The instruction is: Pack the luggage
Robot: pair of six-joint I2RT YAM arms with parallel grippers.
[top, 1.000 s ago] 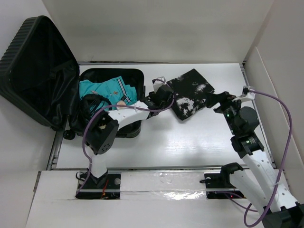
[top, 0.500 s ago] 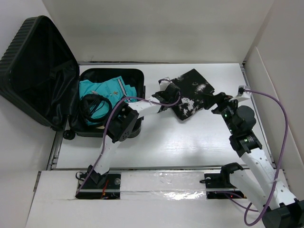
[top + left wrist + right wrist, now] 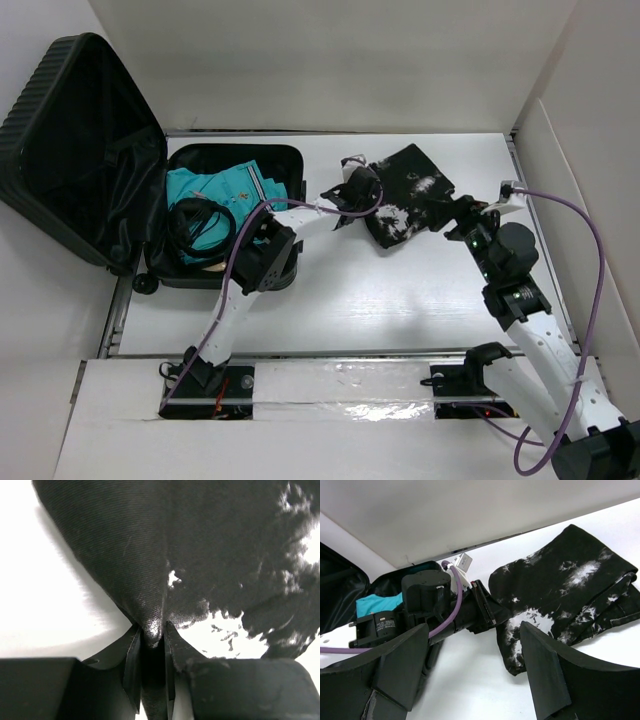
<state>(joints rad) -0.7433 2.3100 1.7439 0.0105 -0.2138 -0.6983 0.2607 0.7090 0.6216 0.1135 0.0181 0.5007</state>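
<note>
Next, my left gripper releases the black garment over the teal garment and coiled black cable (image 3: 217, 201) in the luggage.
The luggage (image 3: 80, 140) lies open at the far left, lid up, its base holding a teal garment (image 3: 215, 190) and a coiled black cable (image 3: 196, 216). A black garment with white blotches (image 3: 405, 195) lies on the table to the right of it. My left gripper (image 3: 366, 200) is shut on that garment's left edge; in the left wrist view a fold of the black garment (image 3: 215, 555) is pinched between the fingers of the left gripper (image 3: 152, 630). My right gripper (image 3: 475, 630) stands open, just off the garment's (image 3: 560, 590) right side, with nothing between its fingers.
White walls enclose the table (image 3: 400, 300) at the back and right. The luggage's raised lid (image 3: 340, 590) stands over the far left corner. The left arm (image 3: 260, 255) stretches across the suitcase's front right corner.
The left arm has reached right from the suitcase to the black garment and its jaws have closed on the cloth's left edge. The right arm has barely shifted.
</note>
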